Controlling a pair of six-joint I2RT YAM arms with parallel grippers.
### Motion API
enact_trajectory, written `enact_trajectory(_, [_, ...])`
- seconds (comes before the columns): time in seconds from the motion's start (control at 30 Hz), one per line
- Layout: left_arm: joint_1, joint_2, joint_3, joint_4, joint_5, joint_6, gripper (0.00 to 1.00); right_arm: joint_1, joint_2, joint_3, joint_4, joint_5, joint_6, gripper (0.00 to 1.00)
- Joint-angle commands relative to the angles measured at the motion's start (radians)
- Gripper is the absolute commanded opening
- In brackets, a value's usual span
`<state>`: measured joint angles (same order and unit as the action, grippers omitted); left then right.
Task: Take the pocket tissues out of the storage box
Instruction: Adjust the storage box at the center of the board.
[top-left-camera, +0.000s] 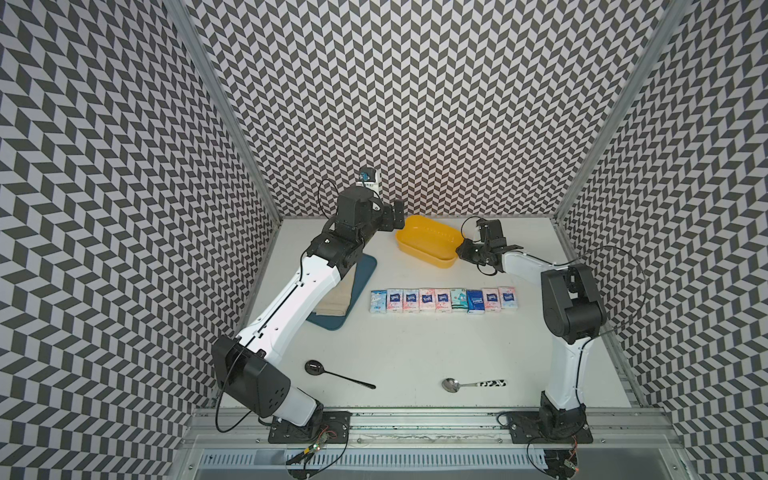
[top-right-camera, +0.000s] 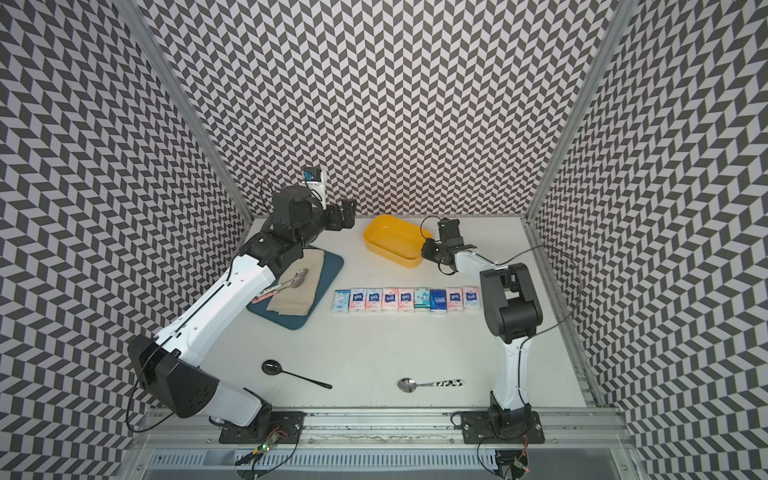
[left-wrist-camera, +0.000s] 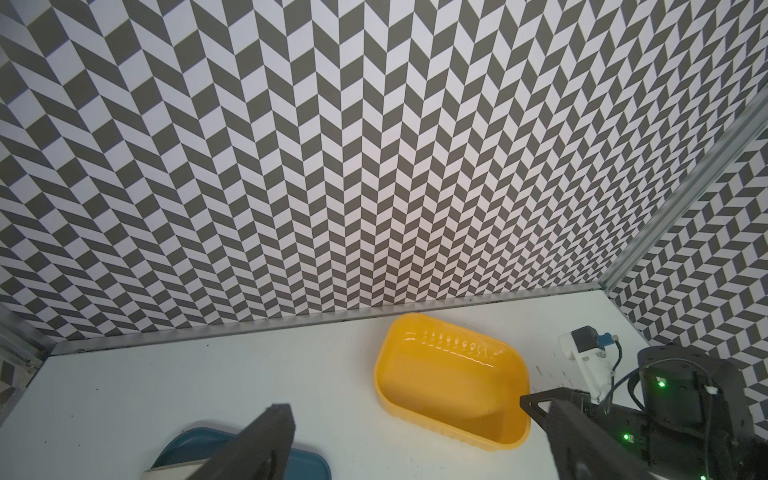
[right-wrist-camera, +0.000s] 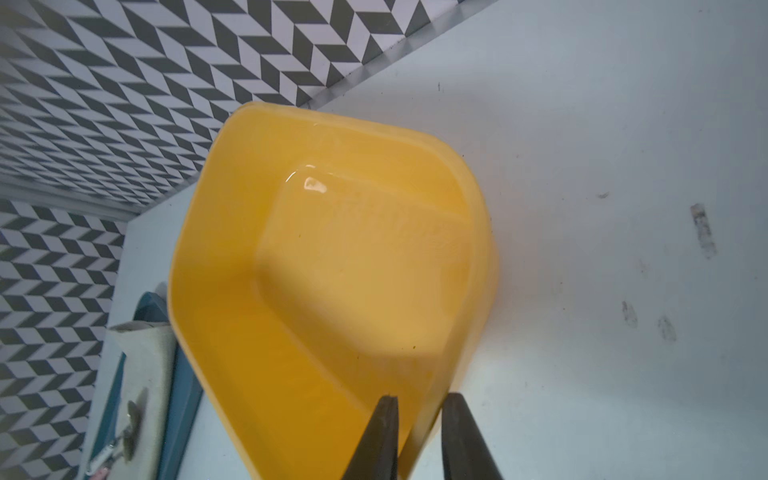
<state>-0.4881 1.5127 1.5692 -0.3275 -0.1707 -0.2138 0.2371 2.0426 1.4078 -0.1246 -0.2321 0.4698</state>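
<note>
Next, I take the near long rim (top-left-camera: 436, 257) and turn the storage box endwise, because the box lies slanted with my right gripper on its short end.
The yellow storage box (top-left-camera: 428, 243) (top-right-camera: 390, 241) stands at the back of the table, and its inside is bare in the right wrist view (right-wrist-camera: 332, 270). Several pocket tissues (top-left-camera: 442, 300) (top-right-camera: 406, 300) lie in one row on the table in front of it. My right gripper (top-left-camera: 459, 249) (right-wrist-camera: 419, 399) is at the box's right end, with one finger inside the wall and one outside, shut on the rim. Hovering left of the box is my left gripper (top-left-camera: 395, 218) (left-wrist-camera: 419, 409), open and holding nothing.
A dark-blue tray (top-right-camera: 328, 266) with a beige cloth and a spoon (top-right-camera: 297, 277) on it lies under my left arm. Near the front edge are a black spoon (top-left-camera: 338, 376) and a metal spoon with a patterned handle (top-left-camera: 471, 384). Patterned walls close in three sides.
</note>
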Motion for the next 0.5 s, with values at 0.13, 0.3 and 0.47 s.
enact_trajectory(0.13, [0.008, 0.001, 0.008, 0.009, -0.002, 0.007, 0.99, -0.066, 0.018, 0.073, -0.109, 0.083, -0.13, 0.27])
enact_trajectory(0.3, [0.012, -0.008, 0.0, 0.01, -0.005, 0.006, 0.99, -0.097, -0.035, 0.12, -0.16, 0.102, -0.147, 0.4])
enact_trajectory(0.47, [0.013, -0.021, -0.009, 0.013, 0.003, -0.001, 0.99, -0.055, -0.182, -0.016, -0.089, 0.051, -0.108, 0.53])
